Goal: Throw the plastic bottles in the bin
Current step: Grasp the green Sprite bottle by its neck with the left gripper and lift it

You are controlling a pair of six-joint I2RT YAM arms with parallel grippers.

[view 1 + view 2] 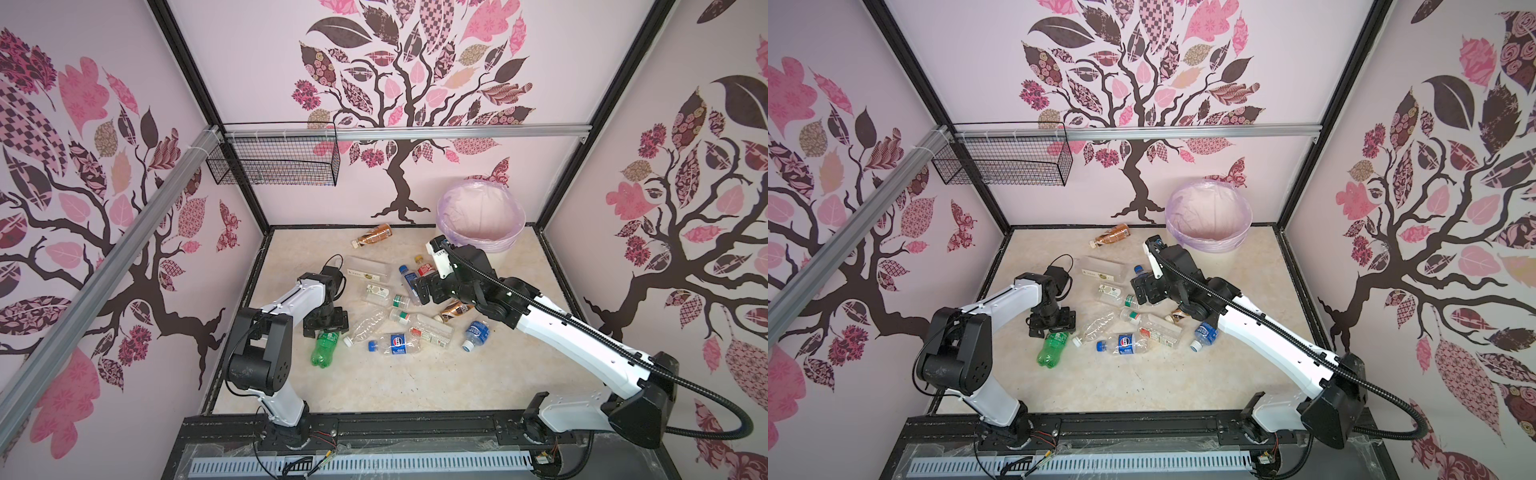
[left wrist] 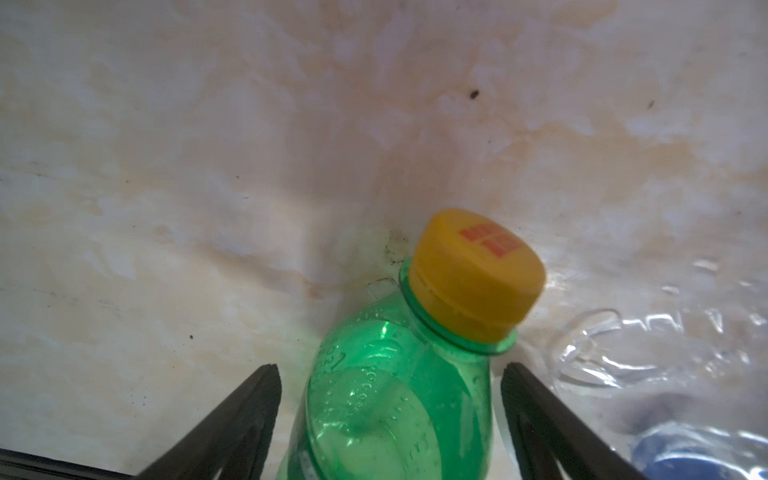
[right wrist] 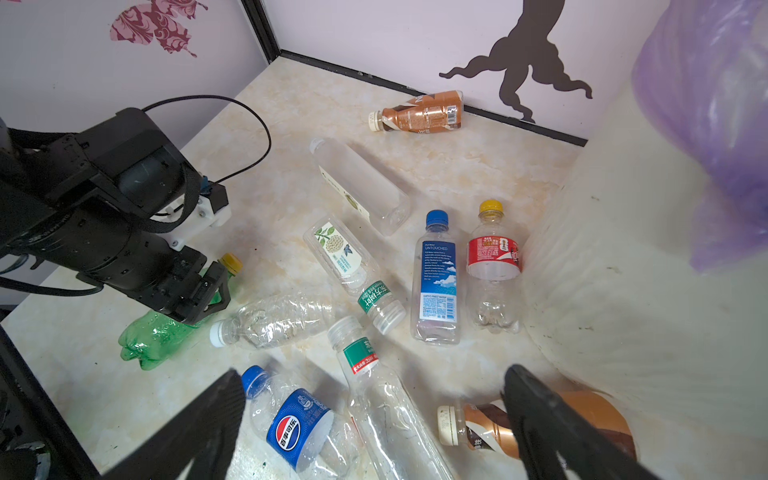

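Observation:
My right gripper grabs the green bottle's lower end (image 1: 321,359) (image 3: 144,340) next, because my left gripper will pass it over holding the bottle's upper part.
Several plastic bottles lie scattered mid-floor. A green bottle (image 1: 322,351) (image 2: 395,395) with a yellow cap lies on its side at the near left. My left gripper (image 1: 326,328) (image 2: 390,368) straddles its shoulder, open, with a gap showing on each side. My right gripper (image 1: 428,291) (image 3: 374,372) hangs open and empty above a clear bottle (image 3: 390,415), between a Pepsi bottle (image 3: 299,424) and a brown bottle (image 3: 478,428). The bin (image 1: 498,247) (image 3: 644,270), cream with a lilac liner, stands at the back right, just behind the right arm.
Another brown bottle (image 1: 374,235) lies by the back wall. A black wire basket (image 1: 278,162) hangs high on the back left corner. Patterned walls close three sides, and a black frame rail (image 1: 395,428) runs along the front, carrying both arm bases.

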